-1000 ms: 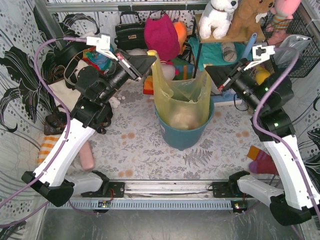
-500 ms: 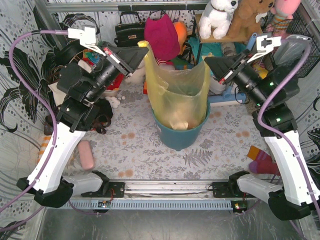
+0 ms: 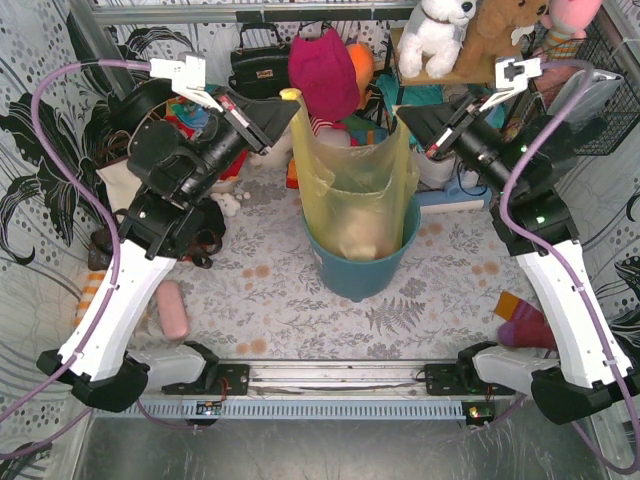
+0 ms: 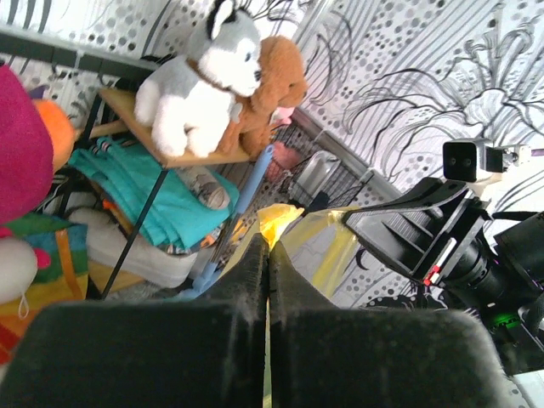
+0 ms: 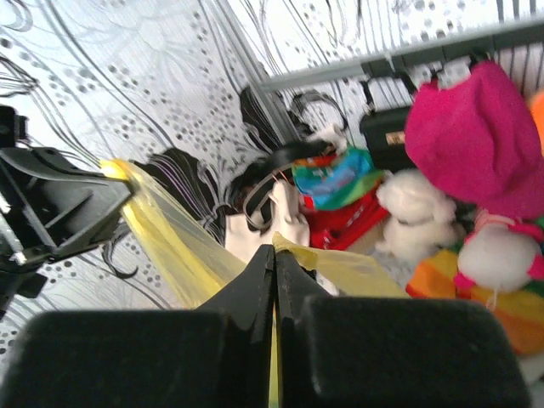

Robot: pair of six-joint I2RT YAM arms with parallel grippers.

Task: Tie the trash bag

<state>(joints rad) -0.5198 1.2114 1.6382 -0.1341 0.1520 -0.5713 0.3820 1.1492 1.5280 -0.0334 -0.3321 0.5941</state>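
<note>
The robot's grippers hold opposite top corners of the bag with the bag's opening stretched open, so next the left gripper lets go of its corner and takes the corner at the right gripper (image 3: 402, 132).
The translucent yellow-green trash bag (image 3: 352, 180) stands in the teal round bin (image 3: 362, 262), stretched upward, with crumpled white paper showing through low inside. My left gripper (image 3: 292, 100) is shut on the bag's left top corner; the yellow film shows between its fingertips in the left wrist view (image 4: 269, 242). My right gripper (image 3: 402, 117) is shut on the bag's right top corner, and in the right wrist view (image 5: 274, 248) yellow plastic (image 5: 183, 246) runs from its tips toward the left gripper.
Behind the bin stand a magenta plush (image 3: 322, 72), a black handbag (image 3: 262, 62), a shelf with stuffed animals (image 3: 440, 35) and a wire basket (image 3: 600, 90). A cream tote (image 3: 135, 185) lies at the left. A pink roll (image 3: 172, 308) and a red sock (image 3: 525, 325) lie near the front.
Both grippers have risen and pulled the bag's top corners upward, stretching the bag taller out of the bin. The right gripper has also moved left toward the bag.
</note>
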